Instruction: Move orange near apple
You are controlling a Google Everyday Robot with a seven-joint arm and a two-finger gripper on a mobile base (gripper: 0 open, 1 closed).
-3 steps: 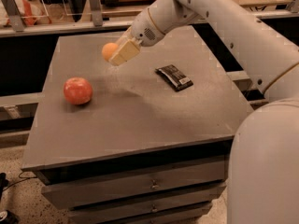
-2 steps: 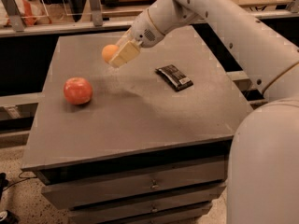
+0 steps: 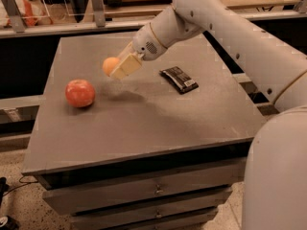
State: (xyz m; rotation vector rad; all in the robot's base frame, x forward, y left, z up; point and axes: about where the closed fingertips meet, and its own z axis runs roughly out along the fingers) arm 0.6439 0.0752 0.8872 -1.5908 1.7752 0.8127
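My gripper is to put the orange down next. It is now held a little above the tabletop. It will let go of it on the grey tabletop [image 3: 100, 97] against the red apple, on the apple's side facing the snack packet.
The small matte orange [image 3: 110, 65] is held in my gripper [image 3: 118, 69], whose pale fingers are shut on it a little above the grey tabletop. The larger shiny red apple [image 3: 80, 93] rests on the table at the left, a short way down and left of the orange. My white arm reaches in from the upper right across the table.
A dark snack packet [image 3: 179, 79] lies on the table right of the gripper. The grey cabinet top [image 3: 144, 123] has drawers below its front edge. A rail and shelving run behind the table.
The gripper with the orange has moved slightly down and left, closer to the apple. The apple and the packet have not moved.
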